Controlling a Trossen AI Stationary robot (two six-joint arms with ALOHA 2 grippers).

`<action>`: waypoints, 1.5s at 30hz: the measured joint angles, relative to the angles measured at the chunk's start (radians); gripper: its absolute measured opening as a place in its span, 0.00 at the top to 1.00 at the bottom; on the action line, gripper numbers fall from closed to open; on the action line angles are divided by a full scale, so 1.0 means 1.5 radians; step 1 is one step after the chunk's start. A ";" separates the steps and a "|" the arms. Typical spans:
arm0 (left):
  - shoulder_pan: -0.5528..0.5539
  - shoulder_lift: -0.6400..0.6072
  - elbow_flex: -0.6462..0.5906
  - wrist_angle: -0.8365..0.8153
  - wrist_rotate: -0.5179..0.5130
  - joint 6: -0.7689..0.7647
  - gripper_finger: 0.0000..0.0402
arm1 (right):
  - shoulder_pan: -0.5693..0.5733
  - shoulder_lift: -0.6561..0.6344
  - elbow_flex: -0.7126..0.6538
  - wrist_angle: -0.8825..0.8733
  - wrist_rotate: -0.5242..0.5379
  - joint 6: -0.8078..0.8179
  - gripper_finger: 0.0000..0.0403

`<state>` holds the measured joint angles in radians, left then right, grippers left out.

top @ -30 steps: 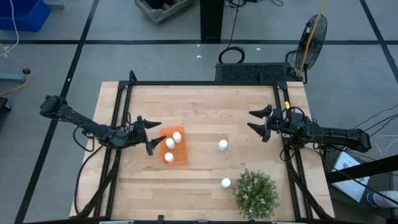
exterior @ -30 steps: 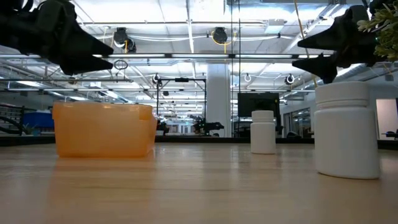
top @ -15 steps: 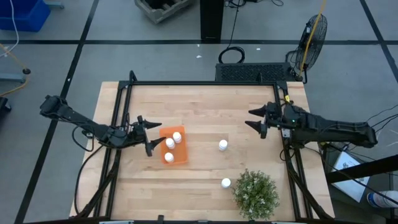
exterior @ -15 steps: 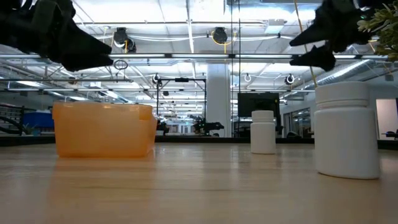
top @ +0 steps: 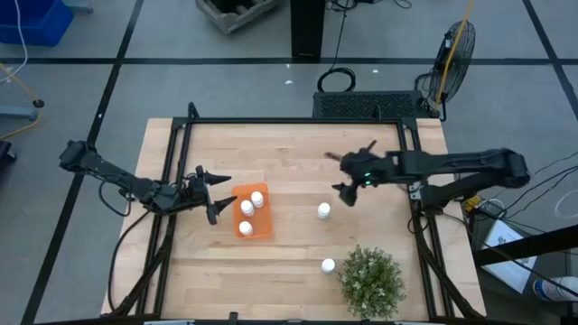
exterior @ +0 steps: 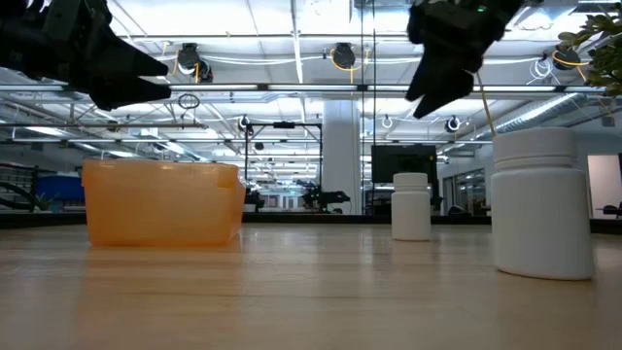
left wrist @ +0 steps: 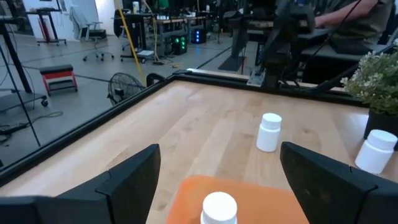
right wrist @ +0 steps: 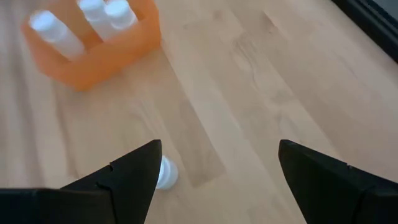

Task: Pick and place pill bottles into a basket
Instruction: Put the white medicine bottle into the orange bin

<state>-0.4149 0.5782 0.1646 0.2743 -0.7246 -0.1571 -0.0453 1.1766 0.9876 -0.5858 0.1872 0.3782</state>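
The cap (top: 323, 208) (right wrist: 165, 172) of the white pill bottle near the middle of the table, the bottle farther from the plant, will be gripped by my right gripper.
The orange basket (top: 252, 213) stands on the table left of centre with three white pill bottles (top: 247, 208) upright inside it. Two more bottles stand on their bases on the wood: one near the centre (top: 323, 210) and one by the plant (top: 328, 265). My left gripper (top: 213, 192) hangs open and empty just left of the basket. My right gripper (top: 341, 173) is open and empty above the table, up and right of the centre bottle, which shows in the right wrist view (right wrist: 165, 174).
A green bushy plant (top: 371, 282) stands at the near right, next to the nearer bottle. A black frame (top: 298, 121) runs around the table's edges. Bare wood lies between the basket and the centre bottle.
My right gripper has swung from the table's right edge toward the middle, ending over the wood near the centre bottle, still open. My left gripper has drawn back slightly from the basket toward the table's left edge. The bottles and basket have stayed put.
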 joint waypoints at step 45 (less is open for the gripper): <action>0.001 -0.086 0.000 -0.111 0.098 0.043 0.23 | 0.086 0.219 -0.040 0.113 -0.057 0.071 0.22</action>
<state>-0.4133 0.4492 0.1650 0.1085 -0.5770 -0.0929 0.0841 1.5046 0.9282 -0.4165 0.1017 0.4854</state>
